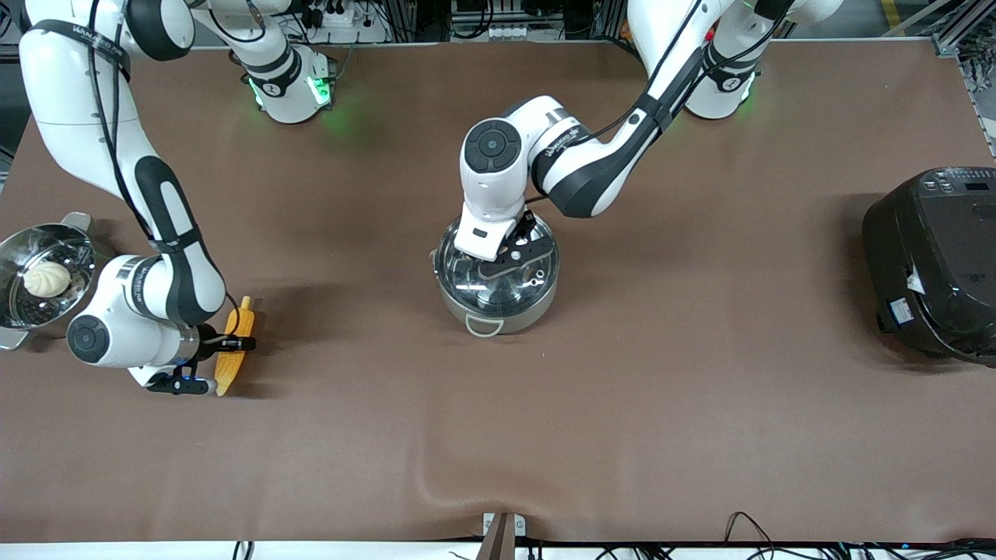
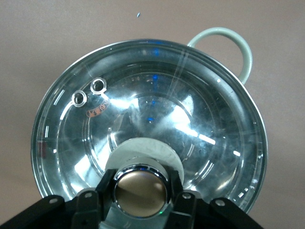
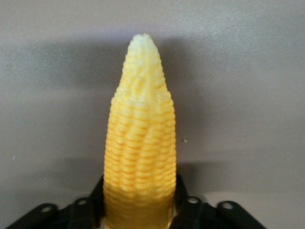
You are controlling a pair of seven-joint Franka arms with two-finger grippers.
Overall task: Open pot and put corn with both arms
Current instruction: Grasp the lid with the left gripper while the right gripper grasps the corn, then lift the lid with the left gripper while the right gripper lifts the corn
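Next, my left gripper sets down and releases the glass lid on the brown cloth (image 1: 713, 302) between the steel pot and the black cooker. The lid is still on the steel pot.
The steel pot (image 1: 498, 313) stands mid-table with its glass lid (image 1: 513, 286) on it. My left gripper (image 1: 510, 253) is down on the lid. In the left wrist view its fingers (image 2: 106, 187) are shut on either side of the copper knob (image 2: 140, 191), with the lid (image 2: 190, 119) and one pale loop handle (image 2: 238, 47) below. The yellow corn (image 1: 240, 319) is at the right arm's end of the table. My right gripper (image 1: 232, 344) is shut across its middle. In the right wrist view the corn (image 3: 140, 138) sticks out from between the fingers (image 3: 97, 195), low over the cloth.
A shiny steamer pan (image 1: 17, 249) holding a white bun (image 1: 47, 278) stands at the table edge beside the right arm's wrist. A large black cooker (image 1: 934, 264) sits at the left arm's end. The brown cloth has a wrinkle (image 1: 436, 486) near the front edge.
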